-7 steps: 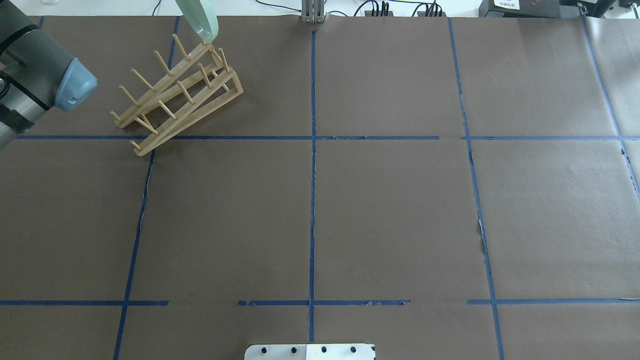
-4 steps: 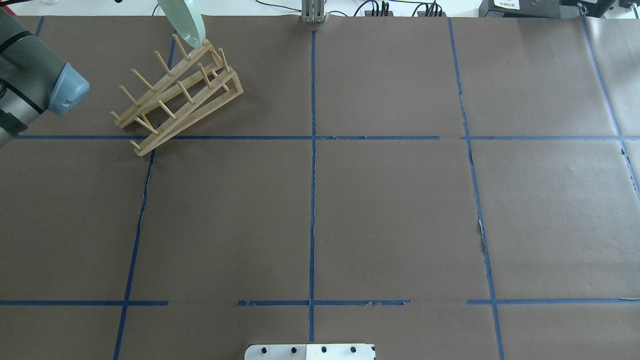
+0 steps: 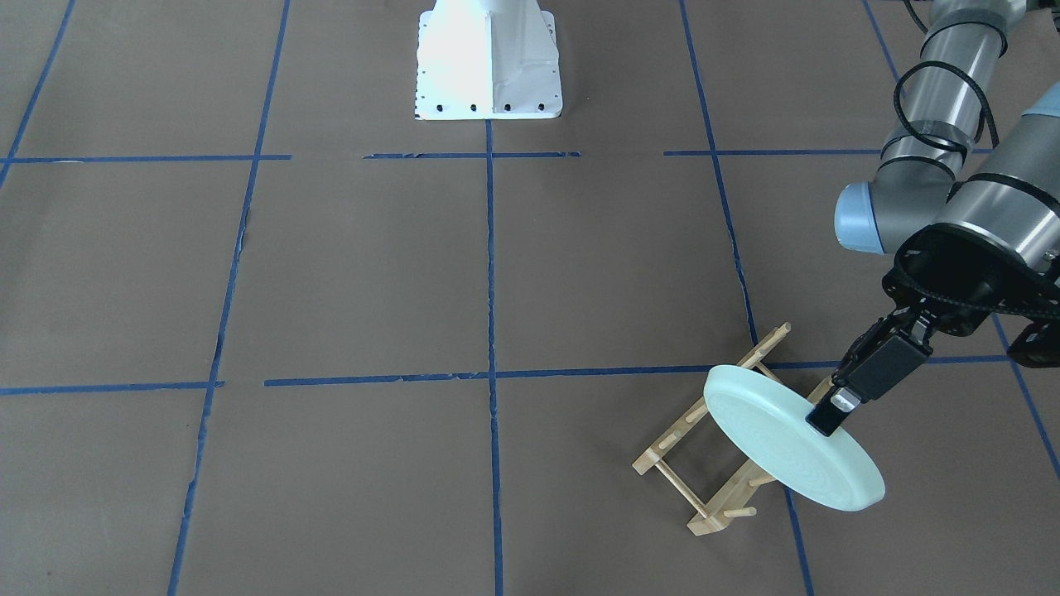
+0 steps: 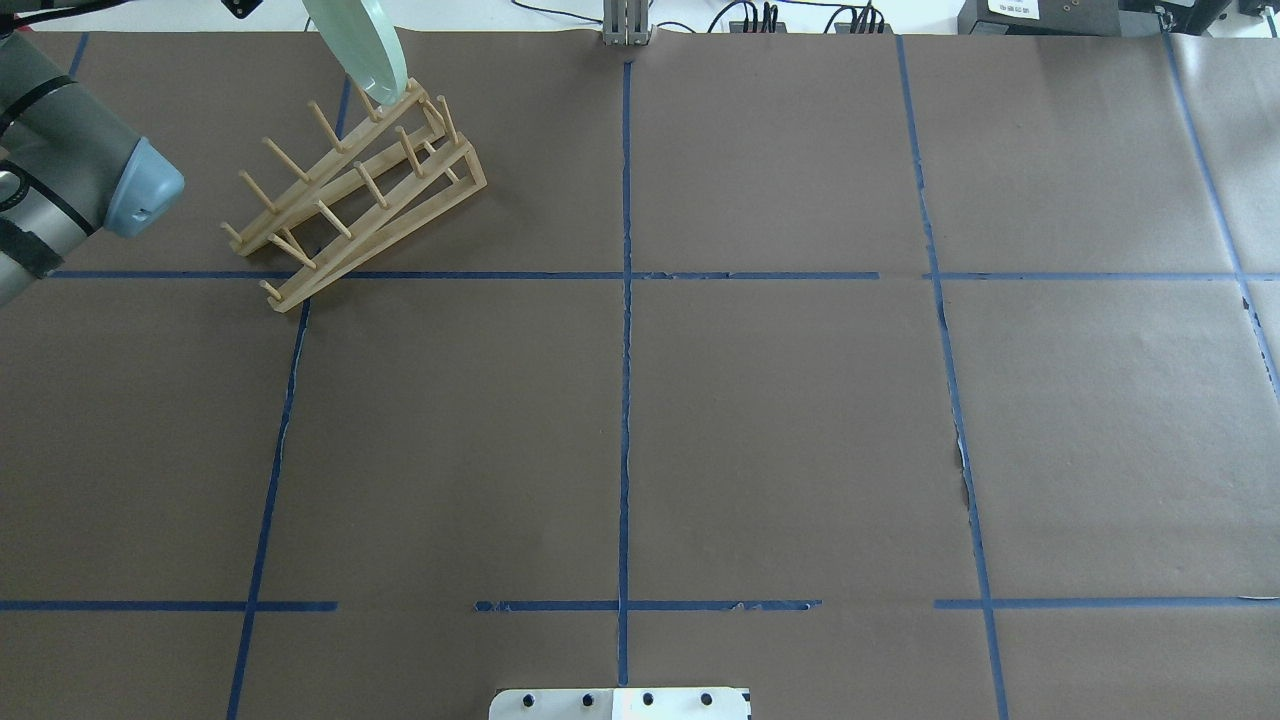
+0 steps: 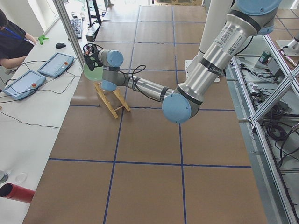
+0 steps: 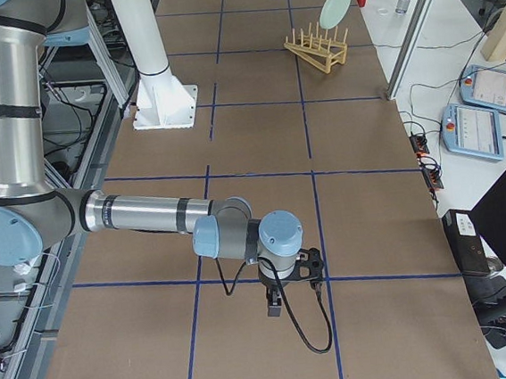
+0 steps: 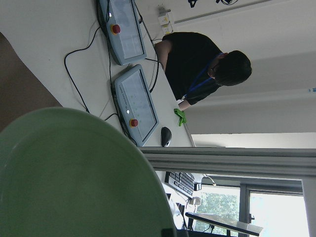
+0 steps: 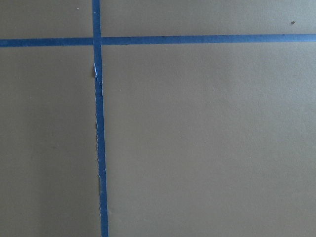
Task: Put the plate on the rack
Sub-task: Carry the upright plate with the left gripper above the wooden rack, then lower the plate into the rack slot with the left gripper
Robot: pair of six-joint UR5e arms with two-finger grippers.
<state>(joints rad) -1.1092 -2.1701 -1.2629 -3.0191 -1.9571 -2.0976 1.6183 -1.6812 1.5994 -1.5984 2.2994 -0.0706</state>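
Observation:
The robot's left gripper needs to release the plate, now tilted over the rack's far end, upright between the pegs at the far end (image 3: pixel 727 461) of the wooden rack.
The pale mint-green plate (image 3: pixel 782 439) hangs tilted on edge over the far end of the wooden rack (image 3: pixel 704 476). My left gripper (image 3: pixel 828 418) is shut on the plate's rim, from the side away from the rack. In the overhead view the plate's lower edge (image 4: pixel 365 50) is at the far-end pegs of the rack (image 4: pixel 355 195); I cannot tell if it touches them. The plate fills the lower left of the left wrist view (image 7: pixel 74 173). My right gripper (image 6: pixel 278 305) hangs low over the table far from the rack, and I cannot tell whether it is open or shut.
The white robot base (image 3: pixel 489 74) stands at the table's near edge. The rack sits close to the table's far edge. Beyond that edge are pendant tablets (image 5: pixel 23 84) and a seated operator (image 5: pixel 11 39). Blue tape lines grid the brown table.
The plate has moved left in the overhead view and now hangs over the rack's far-end pegs. The left arm's elbow has shifted slightly. The rack has not moved.

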